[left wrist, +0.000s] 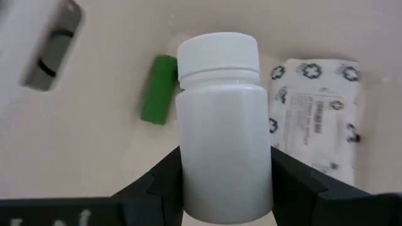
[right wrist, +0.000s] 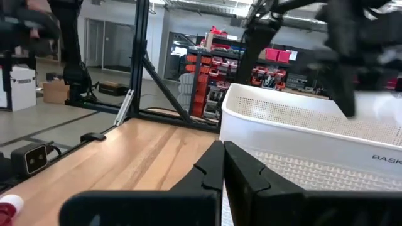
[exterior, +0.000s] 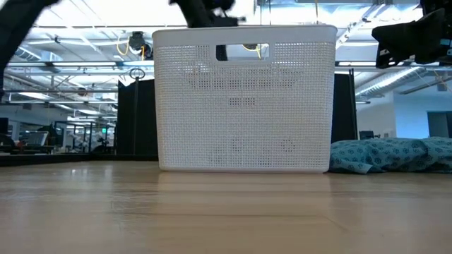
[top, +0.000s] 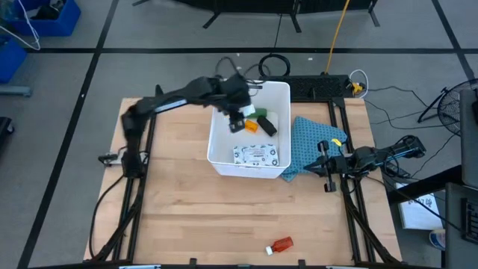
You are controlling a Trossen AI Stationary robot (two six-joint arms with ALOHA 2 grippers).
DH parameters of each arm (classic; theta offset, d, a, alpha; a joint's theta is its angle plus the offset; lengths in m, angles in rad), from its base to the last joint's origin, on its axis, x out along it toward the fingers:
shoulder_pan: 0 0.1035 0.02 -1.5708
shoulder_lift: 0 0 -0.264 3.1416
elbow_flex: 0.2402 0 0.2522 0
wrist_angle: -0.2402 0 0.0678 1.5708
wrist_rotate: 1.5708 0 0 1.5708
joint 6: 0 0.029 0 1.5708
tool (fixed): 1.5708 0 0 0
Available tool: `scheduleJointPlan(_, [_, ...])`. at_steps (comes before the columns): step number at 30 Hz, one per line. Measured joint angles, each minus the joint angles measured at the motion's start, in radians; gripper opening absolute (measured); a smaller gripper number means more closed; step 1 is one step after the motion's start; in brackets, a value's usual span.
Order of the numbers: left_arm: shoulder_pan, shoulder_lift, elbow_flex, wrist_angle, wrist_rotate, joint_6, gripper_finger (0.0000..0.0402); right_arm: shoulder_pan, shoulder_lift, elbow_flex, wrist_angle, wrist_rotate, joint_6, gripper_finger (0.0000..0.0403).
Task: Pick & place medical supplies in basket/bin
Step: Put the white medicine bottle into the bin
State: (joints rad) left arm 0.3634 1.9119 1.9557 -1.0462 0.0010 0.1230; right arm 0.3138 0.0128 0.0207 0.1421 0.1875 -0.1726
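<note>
Next, my left gripper lets go of the white bottle on the white bin's bottom, next to the orange vial (top: pixel 240 135). The bottle now hangs over the bin's inside.
The white bin (top: pixel 224 153) stands mid-table and shows as a perforated wall (exterior: pixel 244 99) in the low view. My left gripper (top: pixel 237 118) hangs over its inside, shut on a white bottle (left wrist: pixel 221 132) with a white cap. On the bin's floor lie the green block (left wrist: pixel 158 88), the white printed packet (left wrist: pixel 317 119), the orange vial (top: pixel 252 127) and the black block (top: pixel 268 128). The red white-capped bottle (top: pixel 281 244) lies on its side near the table's near edge. My right gripper (right wrist: pixel 223 166) is shut and empty, over the table's right side (top: pixel 326 166). My left gripper pinches the white bottle's body (left wrist: pixel 188 188) between its two fingers (left wrist: pixel 157 185), one on each side, below the cap. It comes from above, pointing down into the bin. The bottle is lifted clear of the bin's floor, with its cap end (left wrist: pixel 218 53) pointing away from the wrist.
A blue patterned cloth (top: pixel 314 143) lies against the bin's right side, under my right arm. The bin's handle hole (left wrist: pixel 50 44) shows at the edge of the left wrist view. Bare wood spreads between the bin and the near edge. Cables and a black frame sit behind the bin.
</note>
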Motion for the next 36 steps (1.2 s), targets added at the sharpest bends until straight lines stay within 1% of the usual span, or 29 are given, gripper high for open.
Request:
scheduleJointPlan(3, [0.021, 0.104, 0.089, -0.036, 0.008, 0.0, 0.0176, 0.0, 0.0, 0.0, -0.005, -0.001, 0.004, 0.0])
scheduleJointPlan(5, [0.029, 0.156, 0.126, -0.068, 0.02, 0.027, 0.018, 0.0, 0.0, 0.0, -0.009, -0.001, 0.012, 0.0])
scheduleJointPlan(10, [0.026, 0.233, 0.129, -0.096, 0.041, 0.103, 0.0182, 0.0, 0.0, 0.0, -0.029, -0.001, 0.041, 0.0])
scheduleJointPlan(15, [0.031, 0.297, 0.13, -0.121, 0.056, 0.097, 0.0176, 0.0, 0.001, -0.006, -0.035, -0.001, 0.082, 0.0])
scheduleJointPlan(19, [0.03, 0.346, 0.13, -0.139, 0.078, 0.092, 0.0185, 0.0, 0.002, -0.006, -0.035, -0.002, 0.104, 0.0])
scheduleJointPlan(26, [0.029, 0.408, 0.071, -0.132, 0.101, 0.078, 0.0175, 0.0, 0.002, -0.006, -0.025, -0.005, 0.113, 0.0])
scheduleJointPlan(32, [0.032, 0.418, 0.005, -0.111, 0.107, 0.079, 0.0186, 0.0, 0.002, -0.007, -0.011, -0.005, 0.113, 0.0])
scheduleJointPlan(36, [0.037, 0.413, -0.03, -0.097, 0.107, 0.078, 0.0183, 0.0, 0.002, -0.007, -0.011, -0.005, 0.112, 0.0])
